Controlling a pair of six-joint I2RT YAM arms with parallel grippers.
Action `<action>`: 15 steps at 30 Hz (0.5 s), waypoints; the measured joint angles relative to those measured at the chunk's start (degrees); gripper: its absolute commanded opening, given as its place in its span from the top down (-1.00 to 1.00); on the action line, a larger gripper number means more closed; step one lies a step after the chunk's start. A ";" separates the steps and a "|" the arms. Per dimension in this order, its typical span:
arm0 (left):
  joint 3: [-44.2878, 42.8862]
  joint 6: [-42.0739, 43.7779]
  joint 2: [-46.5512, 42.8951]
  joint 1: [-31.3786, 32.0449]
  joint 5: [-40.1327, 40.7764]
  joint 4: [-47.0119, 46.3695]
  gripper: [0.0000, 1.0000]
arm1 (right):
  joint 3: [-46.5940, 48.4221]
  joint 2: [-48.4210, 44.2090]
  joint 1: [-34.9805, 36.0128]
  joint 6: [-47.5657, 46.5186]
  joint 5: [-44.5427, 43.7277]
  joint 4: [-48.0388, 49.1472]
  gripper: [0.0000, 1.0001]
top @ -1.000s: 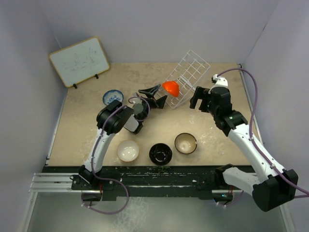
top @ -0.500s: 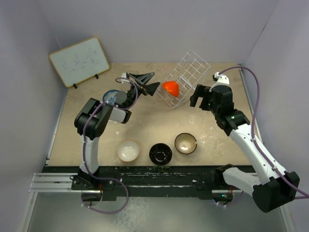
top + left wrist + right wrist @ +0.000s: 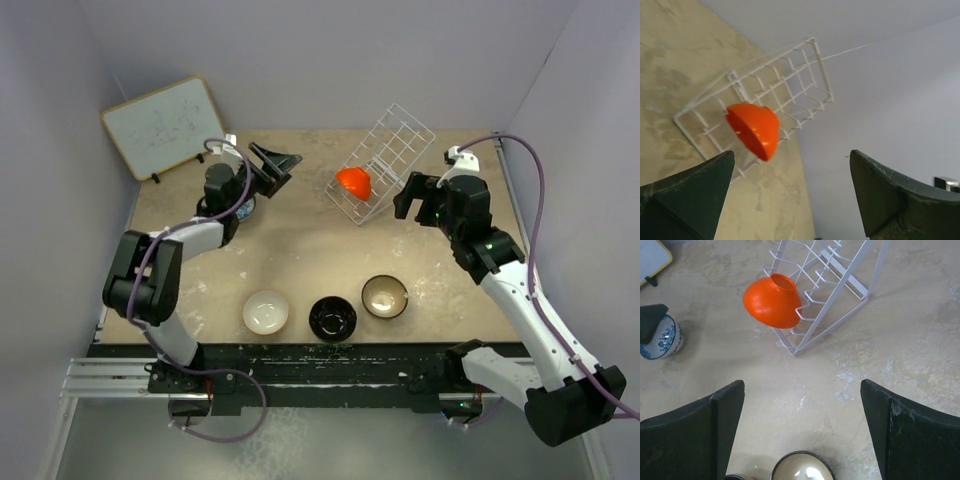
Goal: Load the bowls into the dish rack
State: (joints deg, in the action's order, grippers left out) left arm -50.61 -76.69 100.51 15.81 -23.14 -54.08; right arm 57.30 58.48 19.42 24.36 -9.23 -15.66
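The blue-patterned bowl's rim (image 3: 254, 205), on the side toward the dish rack, is the next place my left gripper needs to go to, and it should close there.
The orange bowl (image 3: 353, 182) rests on its side in the white wire dish rack (image 3: 395, 150) at the back. It also shows in the left wrist view (image 3: 754, 129) and the right wrist view (image 3: 772, 302). My left gripper (image 3: 275, 165) is open and empty, raised near the blue-patterned bowl (image 3: 660, 337), left of the rack. My right gripper (image 3: 415, 205) is open and empty, just right of the rack's near corner. The cream-white bowl (image 3: 265, 311), glossy black bowl (image 3: 332, 318) and tan bowl (image 3: 384, 296) stand upright in a row near the front edge.
A whiteboard with a wooden frame (image 3: 165, 125) leans at the back left. Grey walls close in the table on three sides. The rack (image 3: 840, 285) stands tilted on the table, its low edge toward the middle.
My left arm has swung left and back, from the table's middle beside the rack to the blue-patterned bowl. The right arm has barely moved. The bowls have not moved.
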 measured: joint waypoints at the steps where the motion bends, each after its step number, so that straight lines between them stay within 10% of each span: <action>1: -1.01 3.65 -1.64 -0.57 0.85 5.03 -0.99 | 0.00 0.00 0.00 -0.13 0.26 -0.04 -1.00; 9: -14.93 34.77 -11.10 -0.79 14.75 41.03 -0.46 | 0.00 0.00 0.00 -0.63 1.97 -0.39 -0.98; 15: -17.44 46.66 -8.22 -0.79 24.39 55.34 -0.46 | 0.00 0.00 0.00 -0.70 2.84 -0.37 -0.98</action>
State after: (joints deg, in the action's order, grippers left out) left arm -68.05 -30.02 92.29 15.03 1.26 1.26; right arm 57.30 58.48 19.42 23.66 -6.39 -16.03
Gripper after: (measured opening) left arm 0.730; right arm 0.994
